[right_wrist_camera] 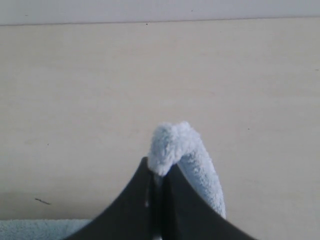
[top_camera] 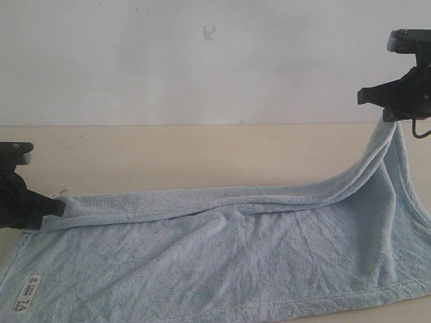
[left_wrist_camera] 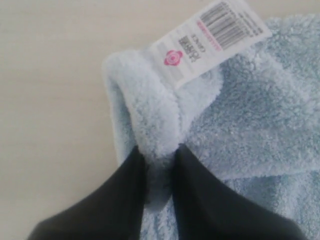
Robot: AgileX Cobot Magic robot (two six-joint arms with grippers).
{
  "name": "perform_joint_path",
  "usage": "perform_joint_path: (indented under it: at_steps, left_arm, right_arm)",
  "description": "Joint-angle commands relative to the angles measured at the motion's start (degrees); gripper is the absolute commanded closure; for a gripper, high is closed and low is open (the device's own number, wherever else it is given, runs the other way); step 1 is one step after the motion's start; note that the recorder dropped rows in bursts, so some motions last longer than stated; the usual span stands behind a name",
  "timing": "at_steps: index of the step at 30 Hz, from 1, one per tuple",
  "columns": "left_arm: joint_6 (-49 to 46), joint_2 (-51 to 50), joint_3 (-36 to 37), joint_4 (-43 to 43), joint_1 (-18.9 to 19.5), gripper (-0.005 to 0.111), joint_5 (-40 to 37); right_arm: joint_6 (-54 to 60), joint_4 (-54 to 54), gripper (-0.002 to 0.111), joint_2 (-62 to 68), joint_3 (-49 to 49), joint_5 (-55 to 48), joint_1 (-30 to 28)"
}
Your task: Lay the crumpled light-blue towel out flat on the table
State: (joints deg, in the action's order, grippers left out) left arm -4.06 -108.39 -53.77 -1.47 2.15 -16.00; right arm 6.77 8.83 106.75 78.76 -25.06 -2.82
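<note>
The light-blue towel's corner, now held raised above the table, will be let go by my right gripper in the air, a little higher than it is now, and will drop toward the beige table [top_camera: 364,157].
The light-blue towel [top_camera: 222,256] lies mostly spread over the beige table [top_camera: 168,155], its far edge folded into a long ridge between my two grippers. My left gripper [top_camera: 59,205] sits low at the table's left and is shut on the towel's far left corner [left_wrist_camera: 150,125], where a white barcode label [left_wrist_camera: 207,37] sticks out. My right gripper [top_camera: 390,116] is raised at the upper right, shut on the far right corner [right_wrist_camera: 172,145], and the cloth hangs down from it. Another white label [top_camera: 25,294] shows at the near left corner.
A white wall [top_camera: 202,60] stands behind the table. Bare tabletop [right_wrist_camera: 100,90] stretches behind the towel toward the wall. The towel's near edge runs off the bottom of the exterior view.
</note>
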Motion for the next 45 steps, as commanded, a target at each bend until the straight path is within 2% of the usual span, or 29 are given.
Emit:
perform_joint_path:
  at_steps: [1, 9, 22, 36, 43, 45]
  left_arm:
    - [-0.04, 3.02, -0.23, 0.00, 0.09, 0.090, -0.30]
    - [-0.04, 14.21, -0.23, -0.12, 0.09, 0.098, -2.24]
    - [-0.04, 34.33, 0.44, -1.34, 0.09, 0.099, -9.23]
    - [-0.04, 61.03, 0.44, -1.04, 0.09, 0.099, -21.53]
    - [0.43, 75.02, 4.01, -1.04, -0.02, 0.099, -29.18]
    - [0.77, 79.66, 4.74, -1.04, -0.93, 0.099, -31.02]
  right_arm:
    - [0.38, -0.06, 0.108, -0.76, -0.04, 0.02, 0.07]
    - [0.38, -0.06, 0.108, -1.71, -0.14, -1.42, 0.07]
    - [-0.42, -0.35, 0.108, -16.44, -1.79, -6.16, 0.07]
    - [-2.13, -1.59, 0.108, -48.32, -22.30, -1.93, 0.07]
    - [-2.70, -2.59, 0.108, -65.21, -22.88, -9.63, 0.07]
    - [-8.77, -7.47, 0.108, -70.11, -22.88, -13.18, 0.07]
